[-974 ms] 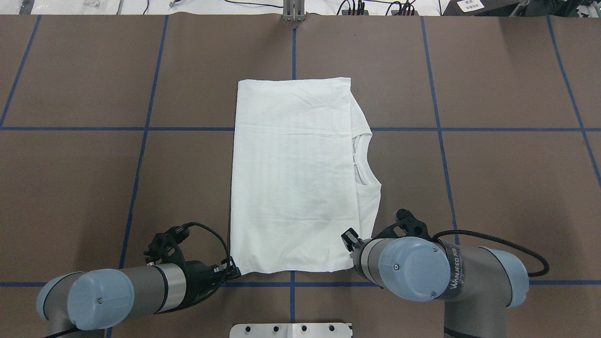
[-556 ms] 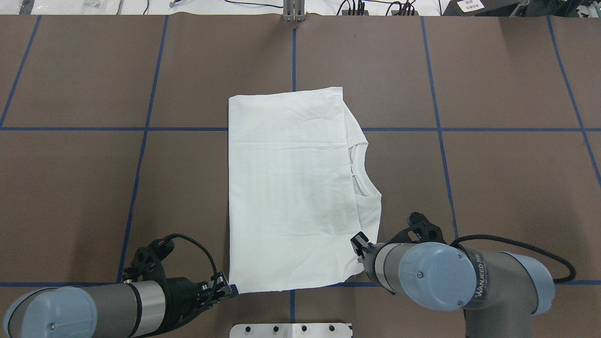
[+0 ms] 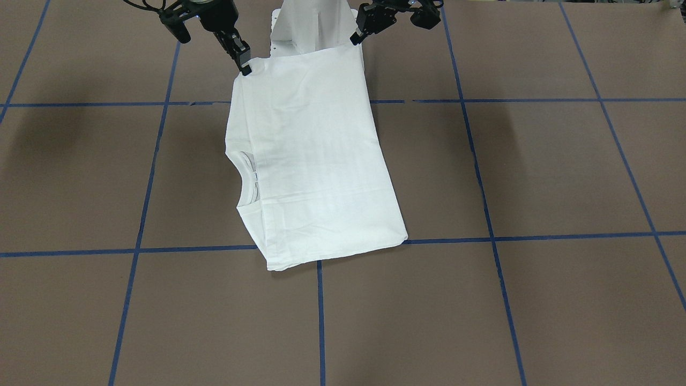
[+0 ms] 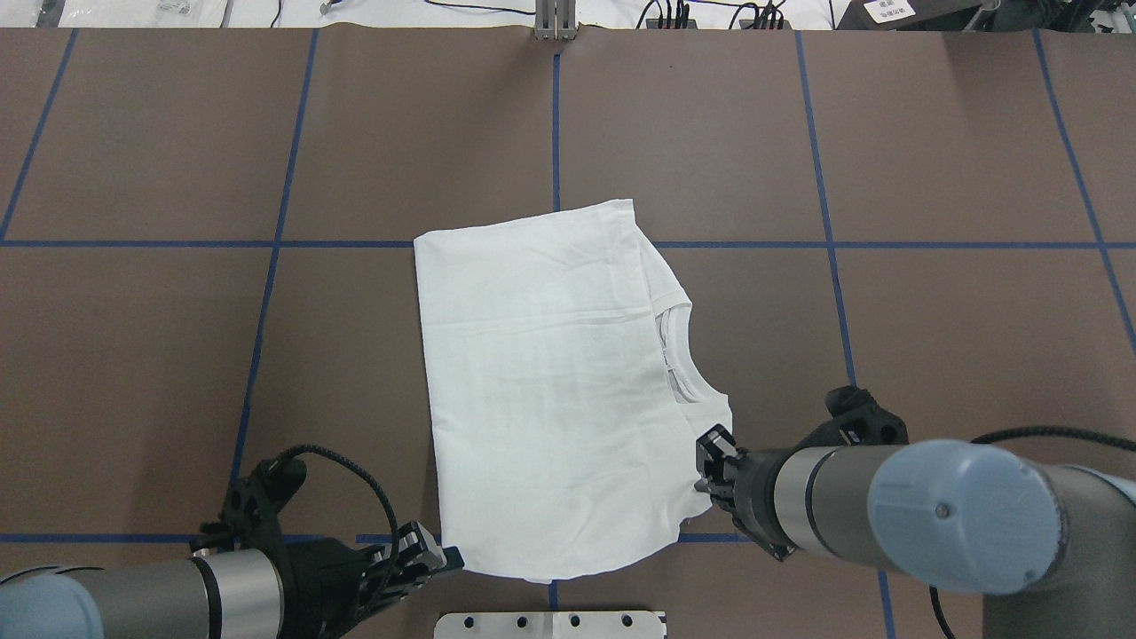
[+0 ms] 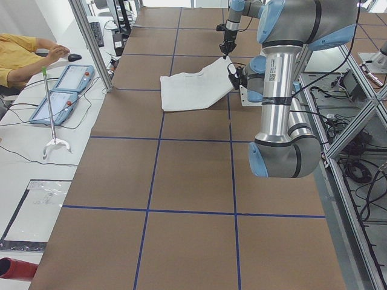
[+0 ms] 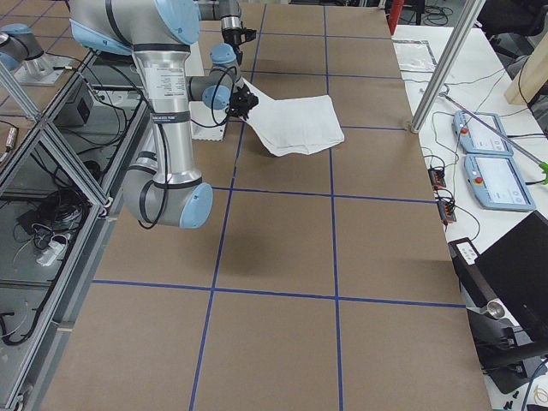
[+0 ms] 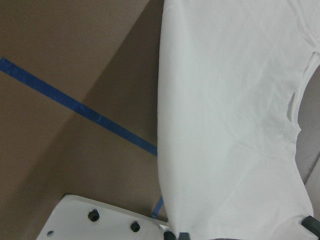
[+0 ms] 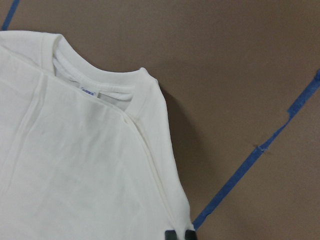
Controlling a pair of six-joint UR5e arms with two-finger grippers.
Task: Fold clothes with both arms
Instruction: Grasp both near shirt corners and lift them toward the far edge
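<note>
Next, I let go of the lifted corner with my left gripper on the white T-shirt's side edge [image 3: 396, 206], just short of its far corner.
The white T-shirt [image 4: 550, 382], folded to a rectangle, lies mid-table, its collar [image 4: 679, 355] on the robot's right side. Its near edge is lifted off the table. My left gripper [image 4: 444, 557] is shut on the near left corner; in the front-facing view it [image 3: 355, 38] is at the top right. My right gripper [image 4: 706, 470] is shut on the near right corner by the shoulder, at the top left [image 3: 245, 68] in the front-facing view. The wrist views show cloth [image 7: 235, 125] and collar with neck label [image 8: 100, 85]. Some printed text shows.
The white metal pedestal [image 4: 550, 624] sits at the near table edge just below the shirt. Blue tape lines [image 4: 266, 293] cross the brown table. Cables [image 4: 710, 13] lie along the far edge. An operator [image 5: 18, 51] and teach pendants [image 5: 66, 84] are beside the table.
Both grippers have pulled back toward the robot with the shirt's near corners. The shirt has slid nearer and turned slightly, its far edge now slanted.
</note>
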